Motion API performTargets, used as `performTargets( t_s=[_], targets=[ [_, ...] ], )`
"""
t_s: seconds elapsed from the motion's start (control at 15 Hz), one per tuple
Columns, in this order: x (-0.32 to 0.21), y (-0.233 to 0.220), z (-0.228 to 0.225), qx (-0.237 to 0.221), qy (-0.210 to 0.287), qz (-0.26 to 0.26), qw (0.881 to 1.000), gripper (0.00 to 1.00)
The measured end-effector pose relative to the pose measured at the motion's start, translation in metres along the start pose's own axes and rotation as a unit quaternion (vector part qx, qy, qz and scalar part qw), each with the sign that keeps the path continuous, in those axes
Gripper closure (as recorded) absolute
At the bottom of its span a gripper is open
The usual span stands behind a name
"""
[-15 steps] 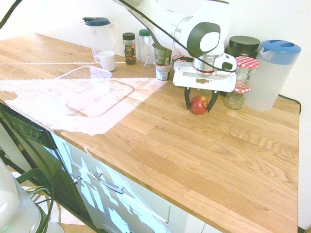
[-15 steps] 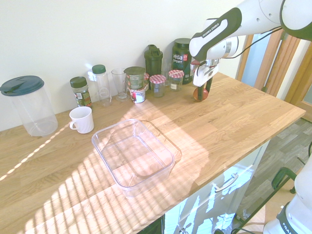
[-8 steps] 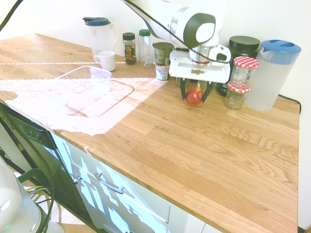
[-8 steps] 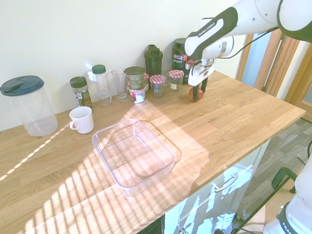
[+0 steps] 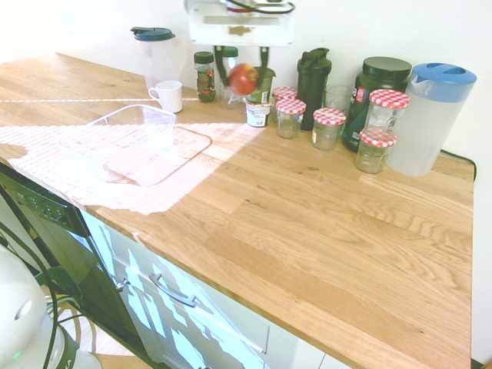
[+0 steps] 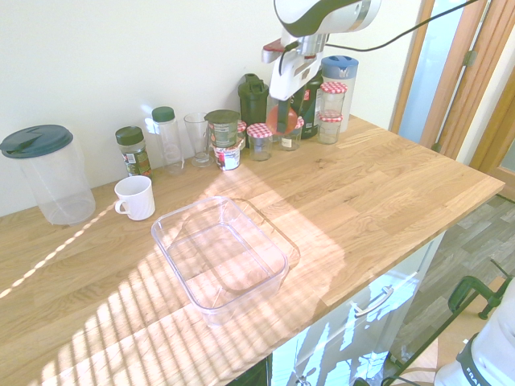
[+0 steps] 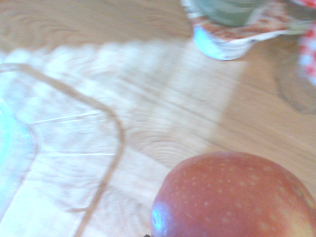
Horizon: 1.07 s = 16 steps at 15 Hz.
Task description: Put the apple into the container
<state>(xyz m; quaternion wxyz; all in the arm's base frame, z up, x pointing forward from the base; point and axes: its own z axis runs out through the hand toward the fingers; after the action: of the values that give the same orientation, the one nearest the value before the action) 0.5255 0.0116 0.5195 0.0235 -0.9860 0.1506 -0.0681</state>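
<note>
Next, my gripper goes to the bottom of the clear plastic container [image 5: 131,141], around its middle. It will let go of the red apple there. The apple is still above the bare counter between the container and the jars.
The red apple [image 5: 243,78] hangs in the air above the bare wooden counter between the clear plastic container and the row of jars at the back, and my gripper [image 5: 243,75] is shut on it, one dark finger on each side. In the second exterior view the apple [image 6: 281,120] shows under the white hand, in front of the dark bottles. The wrist view has the apple [image 7: 232,197] large and close. The clear plastic container [image 5: 131,142] stands empty on the sunlit part of the counter, apart from the apple and nearer the front edge. The container [image 6: 217,261] lies left of the gripper [image 6: 282,118] there.
Along the wall stand several red-checked-lid jars [image 5: 329,127], a blue-lidded pitcher [image 5: 430,115], a dark-lidded pitcher [image 5: 156,54], a white mug [image 5: 169,95], spice bottles [image 5: 204,75], a black shaker [image 5: 312,77] and a small pot [image 5: 257,114]. The counter's front edge drops off to cabinets.
The gripper closed on the apple, lifted it off the counter and carried it up and along the jar row toward the container's side.
</note>
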Motion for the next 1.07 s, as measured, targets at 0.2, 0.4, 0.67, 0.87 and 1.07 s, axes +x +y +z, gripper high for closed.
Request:
performTargets(
  t_s=[0.2,0.4,0.67,0.87,1.07],
  targets=[
    [-0.068,-0.066,0.010,-0.013,-0.014,-0.032,0.999,1.00],
    [-0.127,-0.119,0.014,-0.018,-0.018,-0.062,0.998,1.00],
    [-0.171,-0.162,0.042,-0.026,-0.031,-0.070,0.997,1.00],
    [-0.171,-0.172,0.075,-0.028,-0.045,-0.056,0.997,1.00],
    [-0.173,-0.179,0.109,-0.035,-0.057,-0.045,0.997,1.00]
  ],
)
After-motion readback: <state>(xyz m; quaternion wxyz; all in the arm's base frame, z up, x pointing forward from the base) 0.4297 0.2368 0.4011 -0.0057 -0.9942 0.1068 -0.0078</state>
